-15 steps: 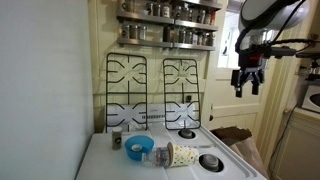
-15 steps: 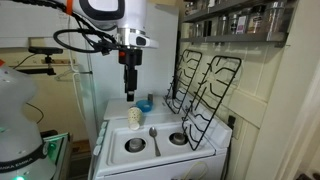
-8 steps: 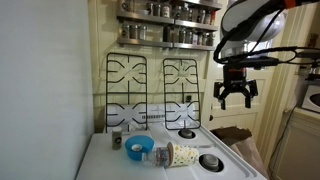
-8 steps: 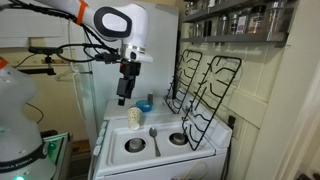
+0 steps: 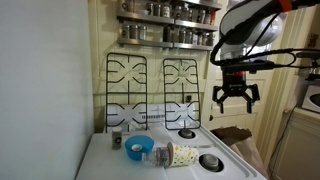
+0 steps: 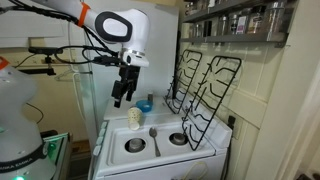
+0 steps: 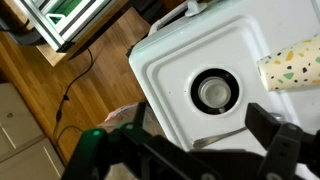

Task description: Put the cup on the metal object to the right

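Note:
My gripper should close on the end of the cream speckled cup [image 5: 193,155] [image 7: 270,72] that is closest to the silver burner disc.
The cream speckled cup [image 5: 182,155] lies on its side on the white stove top, beside the blue bowl [image 5: 140,147]. It also shows in an exterior view [image 6: 134,118] and at the right edge of the wrist view [image 7: 293,63]. The silver burner disc with a dark ring around it [image 5: 210,161] sits just right of the cup; the wrist view shows the disc [image 7: 212,92] below the camera. My gripper [image 5: 234,97] is open and empty, in the air well above the stove and off its side. It also shows in an exterior view [image 6: 120,93] and in the wrist view [image 7: 205,150].
A spoon [image 6: 153,135] lies between the two burners. Black wire grates [image 5: 150,90] lean on the wall behind the stove. A second burner disc [image 5: 186,133] is nearer the grates. A spice shelf [image 5: 165,25] hangs above. A small dark jar [image 5: 116,140] stands by the bowl.
My gripper has come down and moved closer to the stove, and it has turned at the wrist. The cup, bowl and spoon have not moved.

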You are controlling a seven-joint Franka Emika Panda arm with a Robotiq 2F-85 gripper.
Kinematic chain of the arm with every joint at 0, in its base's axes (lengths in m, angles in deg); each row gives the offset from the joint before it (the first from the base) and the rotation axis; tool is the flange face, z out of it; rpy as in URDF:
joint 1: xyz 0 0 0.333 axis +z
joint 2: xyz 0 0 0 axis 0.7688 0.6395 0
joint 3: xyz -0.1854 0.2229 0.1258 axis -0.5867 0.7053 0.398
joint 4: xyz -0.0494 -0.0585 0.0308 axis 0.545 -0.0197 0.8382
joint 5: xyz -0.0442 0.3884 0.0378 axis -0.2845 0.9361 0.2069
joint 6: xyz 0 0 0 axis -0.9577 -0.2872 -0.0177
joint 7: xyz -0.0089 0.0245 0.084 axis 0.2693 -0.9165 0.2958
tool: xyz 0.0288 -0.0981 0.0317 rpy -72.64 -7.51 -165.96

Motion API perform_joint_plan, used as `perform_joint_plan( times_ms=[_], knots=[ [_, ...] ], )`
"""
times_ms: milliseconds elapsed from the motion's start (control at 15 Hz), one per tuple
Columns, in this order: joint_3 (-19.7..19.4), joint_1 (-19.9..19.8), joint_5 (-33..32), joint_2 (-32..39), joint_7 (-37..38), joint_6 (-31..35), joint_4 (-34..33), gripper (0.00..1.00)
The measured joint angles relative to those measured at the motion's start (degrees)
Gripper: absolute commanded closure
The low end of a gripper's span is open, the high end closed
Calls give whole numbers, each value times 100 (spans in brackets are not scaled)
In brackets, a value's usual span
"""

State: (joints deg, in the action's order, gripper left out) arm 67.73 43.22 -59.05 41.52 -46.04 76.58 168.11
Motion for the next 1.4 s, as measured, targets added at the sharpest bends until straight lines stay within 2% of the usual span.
perform_joint_plan(
  times_ms=[333,800,1200,1400],
  knots=[
    [27,-60,438,263,1286,405,174,0],
    [170,-21,1069,644,3065,1841,916,0],
    [138,-11,1093,662,3171,1910,929,0],
    [139,23,1546,800,3643,2405,1025,0]
  ],
)
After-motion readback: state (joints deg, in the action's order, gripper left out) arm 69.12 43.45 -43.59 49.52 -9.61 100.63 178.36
